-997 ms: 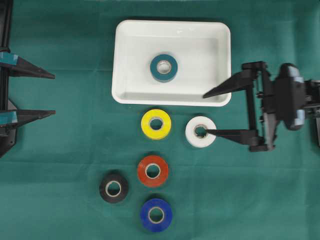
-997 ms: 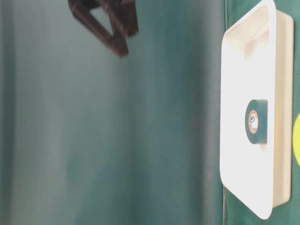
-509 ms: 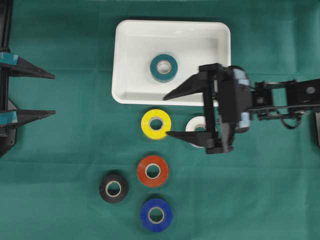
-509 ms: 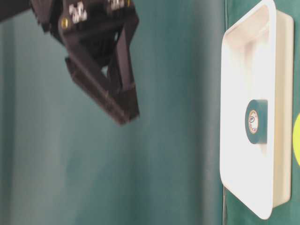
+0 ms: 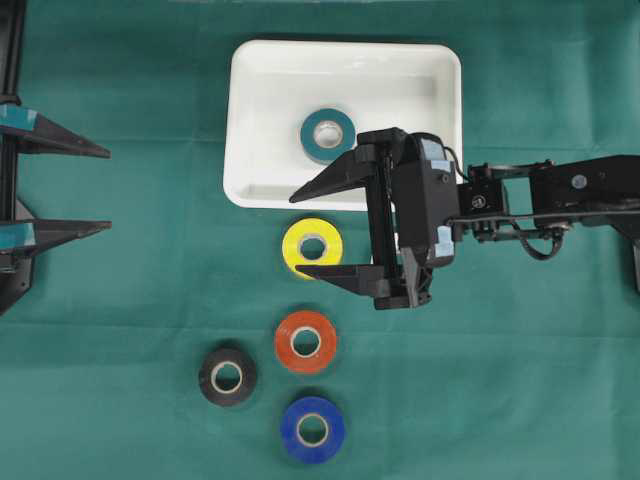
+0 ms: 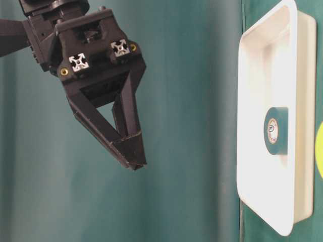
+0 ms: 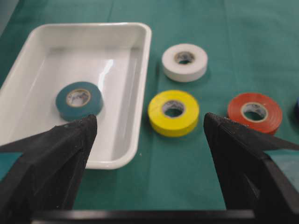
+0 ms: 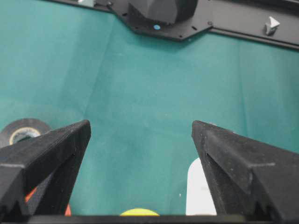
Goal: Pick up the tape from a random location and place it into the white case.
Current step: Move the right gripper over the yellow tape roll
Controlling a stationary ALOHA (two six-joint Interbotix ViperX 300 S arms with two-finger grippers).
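I should next close my right gripper on the side of the yellow roll (image 5: 309, 264) facing the red roll, with a finger in the yellow roll's hole.
The white case (image 5: 445, 120) lies at the top centre with a teal tape roll (image 5: 327, 135) inside. Below it on the cloth lie a yellow roll (image 5: 312, 247), a red roll (image 5: 305, 341), a black roll (image 5: 227, 376) and a blue roll (image 5: 312, 429). The arm hides the white roll (image 7: 184, 61) from overhead. My right gripper (image 5: 296, 233) hangs open with one finger on either side of the yellow roll, raised off the cloth and holding nothing. My left gripper (image 5: 108, 190) stands open at the left edge, far from the rolls.
The right arm (image 5: 560, 195) stretches in from the right, over the case's lower right corner. Green cloth (image 5: 150, 300) covers the table. In the right wrist view the left arm's black base (image 8: 163, 14) shows at the far side.
My right gripper has swept left, from beside the white roll to over the yellow roll, staying open. The left gripper has not moved.
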